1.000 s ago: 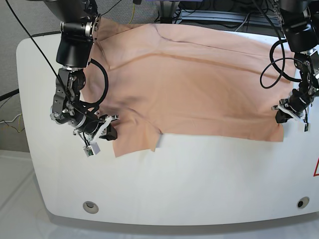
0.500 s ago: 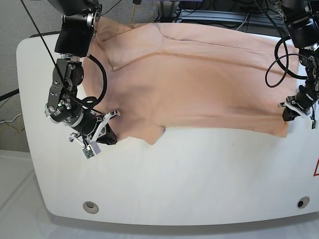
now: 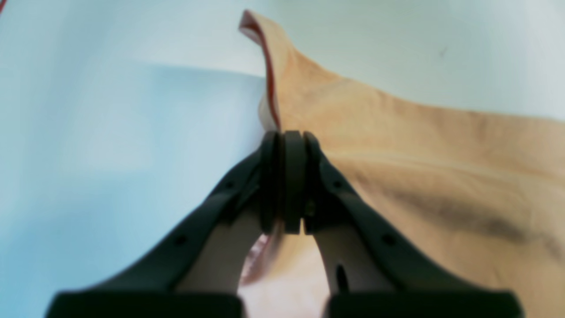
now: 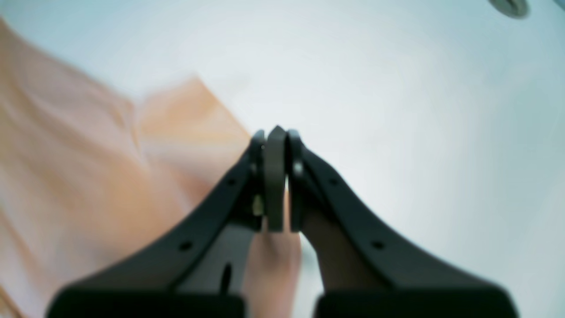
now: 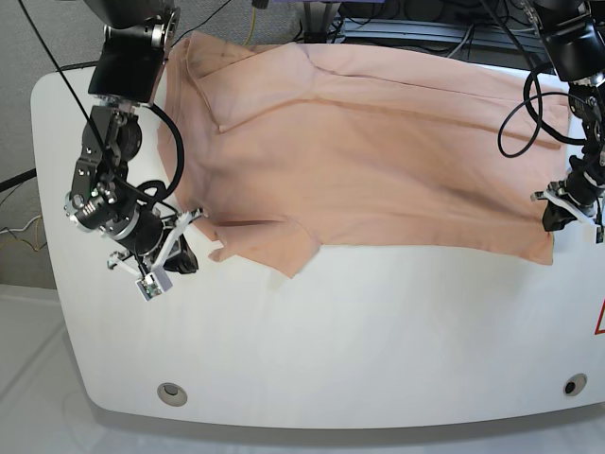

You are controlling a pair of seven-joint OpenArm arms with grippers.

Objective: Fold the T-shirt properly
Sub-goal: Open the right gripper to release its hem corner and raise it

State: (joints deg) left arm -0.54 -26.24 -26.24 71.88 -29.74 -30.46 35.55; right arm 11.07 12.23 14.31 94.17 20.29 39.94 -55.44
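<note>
My left gripper is going to release the edge of the T-shirt on the white table (image 5: 199, 177), at a spot a little closer to my base than where it holds it now.
The peach T-shirt (image 5: 378, 161) lies spread flat over the far half of the white table (image 5: 378, 331). My left gripper (image 5: 553, 219) at the right edge is shut on the shirt's near right corner. In the left wrist view the closed fingertips (image 3: 287, 137) pinch the cloth's edge (image 3: 419, 154). My right gripper (image 5: 184, 257) at the near left is shut and clear of the sleeve edge. In the right wrist view the gripper (image 4: 274, 132) is closed, with blurred peach cloth (image 4: 88, 168) to its left and behind its fingers.
Black cables (image 5: 529, 113) loop from both arms over the shirt's ends. Two round holes (image 5: 171, 391) (image 5: 573, 385) sit near the table's front edge. A red mark (image 5: 599, 322) shows at the right edge. Gear and wires stand behind the table.
Both grippers have moved outward, the right one to the view's left and the left one to its right. The shirt's near edge is pulled straighter and the sleeve flap is drawn flatter.
</note>
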